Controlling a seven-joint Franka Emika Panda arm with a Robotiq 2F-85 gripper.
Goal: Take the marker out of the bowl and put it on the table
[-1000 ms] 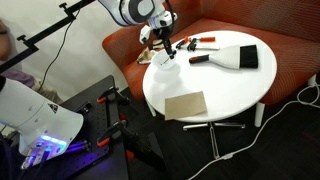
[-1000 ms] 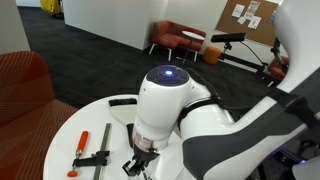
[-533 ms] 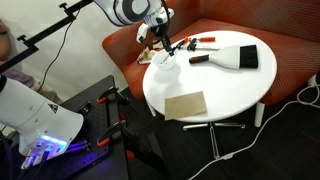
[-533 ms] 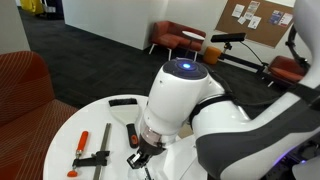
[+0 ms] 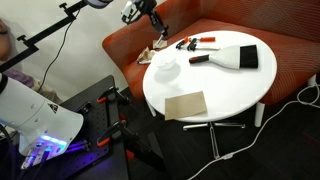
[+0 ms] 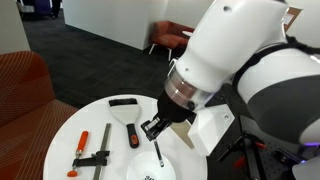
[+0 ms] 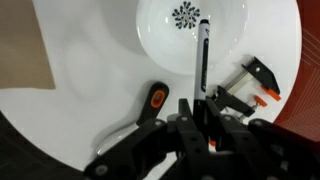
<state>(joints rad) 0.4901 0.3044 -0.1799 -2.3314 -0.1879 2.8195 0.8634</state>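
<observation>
Next, my gripper lets go of the marker on the table [image 5: 193,71] [image 7: 115,77] between the black and orange handle of the brush and the tan cardboard square.
My gripper [image 7: 196,108] is shut on the marker [image 7: 202,60], a thin white stick with black ends that hangs down from the jaws. In the wrist view its tip lines up over the small white bowl [image 7: 175,35], which has a dark pattern inside. In both exterior views the gripper [image 5: 153,17] [image 6: 156,128] is raised well above the bowl [image 5: 165,67] [image 6: 147,176], and the marker [image 6: 159,155] hangs clear of it. The bowl stands on the round white table [image 5: 225,95] near its edge by the bench.
A wide white brush with black bristles and a black and orange handle lies on the table. A red-handled clamp lies beside the bowl. A tan cardboard square [image 5: 186,104] lies on the table. A red-orange bench [image 5: 290,60] curves behind.
The gripper has risen from the bowl with the marker in its jaws; the marker now hangs above the bowl instead of lying in it.
</observation>
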